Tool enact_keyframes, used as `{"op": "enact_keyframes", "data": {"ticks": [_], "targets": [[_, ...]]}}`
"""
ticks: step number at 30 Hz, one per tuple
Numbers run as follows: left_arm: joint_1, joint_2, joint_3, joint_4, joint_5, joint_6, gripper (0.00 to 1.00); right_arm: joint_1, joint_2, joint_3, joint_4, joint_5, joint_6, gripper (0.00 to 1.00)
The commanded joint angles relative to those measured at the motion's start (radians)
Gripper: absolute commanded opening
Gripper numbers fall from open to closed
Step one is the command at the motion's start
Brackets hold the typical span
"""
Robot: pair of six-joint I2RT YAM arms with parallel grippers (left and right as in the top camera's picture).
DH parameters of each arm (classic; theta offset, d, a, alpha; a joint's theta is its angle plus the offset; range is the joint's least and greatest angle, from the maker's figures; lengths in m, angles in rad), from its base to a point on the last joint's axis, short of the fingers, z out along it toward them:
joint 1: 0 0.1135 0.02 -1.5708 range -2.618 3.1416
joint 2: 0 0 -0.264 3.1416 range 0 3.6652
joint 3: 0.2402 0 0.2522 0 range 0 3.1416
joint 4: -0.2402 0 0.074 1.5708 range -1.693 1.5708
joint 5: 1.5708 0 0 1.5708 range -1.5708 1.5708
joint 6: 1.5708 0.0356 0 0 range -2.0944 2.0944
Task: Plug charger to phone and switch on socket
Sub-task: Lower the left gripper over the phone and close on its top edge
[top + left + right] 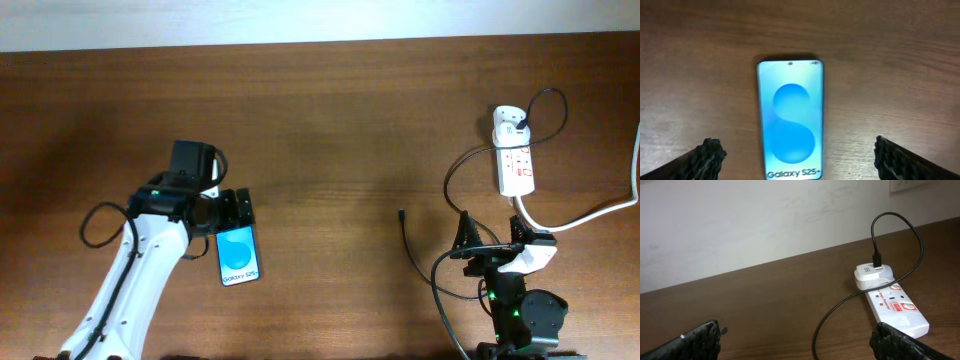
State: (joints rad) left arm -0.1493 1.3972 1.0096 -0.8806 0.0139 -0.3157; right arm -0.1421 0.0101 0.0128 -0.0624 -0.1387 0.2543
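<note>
My left gripper is to close on the long sides (235,234) (791,104) of the phone, between the phone's middle and its far end.
The phone (239,257) lies flat on the wooden table, blue screen up; in the left wrist view (790,120) it lies between my fingers, untouched. My left gripper (232,212) (800,160) is open, just above the phone's far end. The white socket (516,160) (895,307) lies at the far right. The charger's white adapter (508,122) (871,276) is plugged into its far end. The black cable (455,170) (830,317) loops off it, and its connector tip (401,213) (724,329) lies loose on the table. My right gripper (491,238) (797,340) is open and empty, near the socket's near end.
A thick white cord (600,212) runs from the socket's near end off the right edge. A white wall (765,220) stands behind the table's far edge. Bare wood (330,200) lies between the phone and the cable tip.
</note>
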Motion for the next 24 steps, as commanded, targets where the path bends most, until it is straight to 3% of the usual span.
{"op": "enact_keyframes", "data": {"ticks": [1,6,13,24], "targets": [[-0.050,0.002,-0.009,0.010,-0.031,-0.013,0.99,0.006,-0.006,-0.007,-0.002,0.005,-0.002,0.98],[-0.053,0.010,-0.009,0.018,-0.031,-0.013,0.99,0.006,-0.006,-0.007,-0.002,0.005,-0.002,0.98],[-0.053,0.158,-0.009,0.035,-0.037,-0.013,0.99,0.006,-0.006,-0.007,-0.002,0.005,-0.002,0.98],[-0.053,0.161,-0.011,0.026,-0.037,-0.014,0.99,0.006,-0.006,-0.007,-0.002,0.005,-0.002,0.99]]}}
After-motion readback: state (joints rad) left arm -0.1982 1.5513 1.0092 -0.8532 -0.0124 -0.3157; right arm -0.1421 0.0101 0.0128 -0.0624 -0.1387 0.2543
